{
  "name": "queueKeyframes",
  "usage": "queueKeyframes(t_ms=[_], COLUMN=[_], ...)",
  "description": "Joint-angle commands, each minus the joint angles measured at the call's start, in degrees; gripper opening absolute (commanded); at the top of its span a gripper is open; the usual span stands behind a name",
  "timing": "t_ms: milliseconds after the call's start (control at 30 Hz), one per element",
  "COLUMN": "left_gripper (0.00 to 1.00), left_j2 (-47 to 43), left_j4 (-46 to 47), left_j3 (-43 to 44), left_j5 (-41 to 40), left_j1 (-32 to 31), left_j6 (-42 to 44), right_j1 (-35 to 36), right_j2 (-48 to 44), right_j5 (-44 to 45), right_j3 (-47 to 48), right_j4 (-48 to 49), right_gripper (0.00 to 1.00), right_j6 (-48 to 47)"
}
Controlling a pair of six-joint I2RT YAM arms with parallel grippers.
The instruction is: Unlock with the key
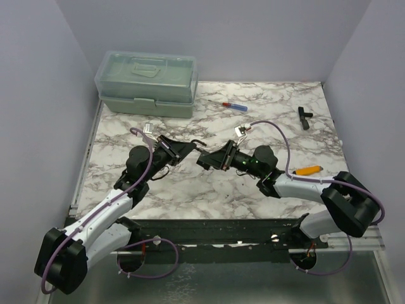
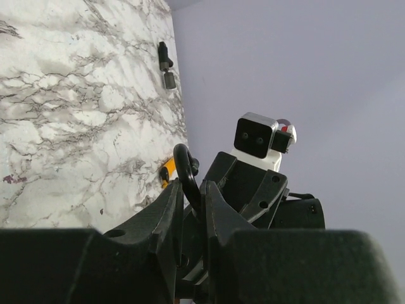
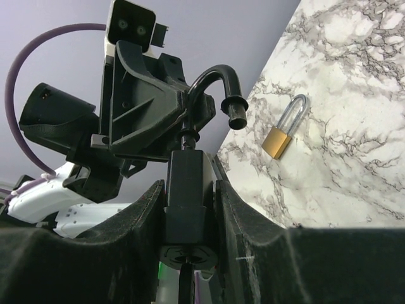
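Next, the left gripper releases the black padlock on the marble [image 1: 196, 154] in front of the green toolbox, toward the screwdriver side.
A black padlock is held in the air between both grippers at the table's middle [image 1: 202, 151]. My right gripper [image 3: 190, 187] is shut on its square black body [image 3: 185, 171]. My left gripper [image 2: 193, 190] is shut on the long leg of its shackle [image 2: 185, 166]. The shackle [image 3: 212, 79] is drawn out of the body and its short end hangs free. A thin dark piece [image 3: 184, 282] sticks out of the keyway at the body's lower end; I cannot tell if it is the key.
A brass padlock [image 3: 281, 136] lies on the marble table. A green toolbox [image 1: 147, 82] stands at the back left, with a red-and-blue screwdriver [image 1: 233, 105] beside it. A black T-shaped tool [image 1: 305, 117] and an orange cutter [image 1: 308, 170] lie at the right.
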Motion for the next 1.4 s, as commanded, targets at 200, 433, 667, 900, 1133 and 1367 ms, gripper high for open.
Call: queueKeyframes(t_ms=[200,433,667,900,1133,1367], left_gripper=[0.01,0.24,0.28,0.31,0.31,0.0], left_j2=[-4.48,-5.84,-2.69,-1.82,-0.79,0.71], left_j4=[15.56,15.96,16.77,17.69,18.84,21.27], left_j3=[-7.4,-8.88,-7.97,-7.7,-7.87,-8.23], left_j5=[-1.84,-1.86,0.17,0.96,1.77,2.37], left_j1=[-0.16,-0.16,-0.16,-0.16,-0.17,-0.16], left_j6=[8.83,9.85,9.87,9.87,9.69,9.84], right_j1=[0.1,0.09,0.09,0.09,0.07,0.05], right_j2=[2.87,6.19,7.29,7.78,8.76,9.39], right_j5=[-1.1,-4.76,-5.76,-5.97,-6.98,-7.65], right_j3=[1.03,1.22,1.18,0.99,1.33,1.37], right_j4=[9.0,15.07,16.48,16.96,17.6,17.92], right_gripper=[0.0,0.0,0.0,0.0,0.0,0.0], right_j6=[3.68,6.84,7.52,7.61,7.77,7.81])
